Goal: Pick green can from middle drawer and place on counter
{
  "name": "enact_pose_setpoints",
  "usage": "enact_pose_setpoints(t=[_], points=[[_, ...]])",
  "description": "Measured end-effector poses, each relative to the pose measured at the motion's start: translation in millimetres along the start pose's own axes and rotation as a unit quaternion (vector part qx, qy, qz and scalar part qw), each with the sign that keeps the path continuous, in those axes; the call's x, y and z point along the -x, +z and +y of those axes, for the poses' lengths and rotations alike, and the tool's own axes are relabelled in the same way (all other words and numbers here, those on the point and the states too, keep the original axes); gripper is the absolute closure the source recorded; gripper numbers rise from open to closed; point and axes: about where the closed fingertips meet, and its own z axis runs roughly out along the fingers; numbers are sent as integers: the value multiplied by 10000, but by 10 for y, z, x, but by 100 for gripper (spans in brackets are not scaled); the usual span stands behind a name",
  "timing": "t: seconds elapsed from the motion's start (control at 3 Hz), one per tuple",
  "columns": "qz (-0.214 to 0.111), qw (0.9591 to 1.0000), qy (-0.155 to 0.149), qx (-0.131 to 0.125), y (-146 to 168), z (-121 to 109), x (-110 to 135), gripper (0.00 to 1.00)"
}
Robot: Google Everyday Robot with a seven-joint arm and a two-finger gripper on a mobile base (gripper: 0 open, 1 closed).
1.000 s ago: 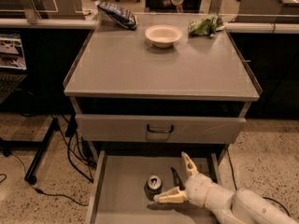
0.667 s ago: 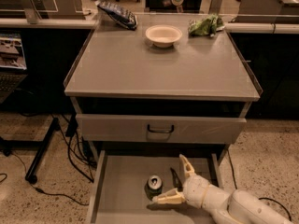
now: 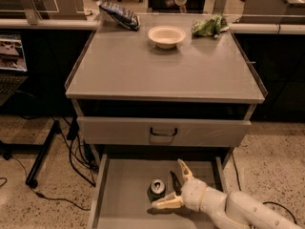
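Note:
Next, I close my gripper around the upper sides of the green can point(image 3: 157, 191), just below its silver top, inside the open middle drawer.
The green can point(image 3: 157, 188) stands upright on the floor of the open middle drawer point(image 3: 125, 194), its silver top facing up. My gripper point(image 3: 172, 186) is down in the drawer just right of the can, open, with one cream finger point(image 3: 164, 204) under the can's near side and the other finger point(image 3: 184, 168) behind and to the right. The can sits at the mouth of the gripper, not clamped. The counter point(image 3: 124, 70) is the grey cabinet top above.
On the counter's far edge are a white bowl point(image 3: 166, 36), a green foil snack bag point(image 3: 209, 26) and a dark chip bag point(image 3: 119, 15). A shut drawer front with a black handle point(image 3: 163, 132) overhangs the open drawer. Cables and a stand leg point(image 3: 43, 154) lie on the floor at left.
My gripper has crept slightly left toward the can. The can has not moved.

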Motion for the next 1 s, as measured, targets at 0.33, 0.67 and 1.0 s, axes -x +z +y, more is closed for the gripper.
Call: enact_pose_setpoints(t=[0.33,0.67,1.0], points=[[-73,9997,64,-212,98,11,-156,0],[-92,9993,122,-333,220,13,-311,0],[-61,9992,175,-348,314,33,-450,0]])
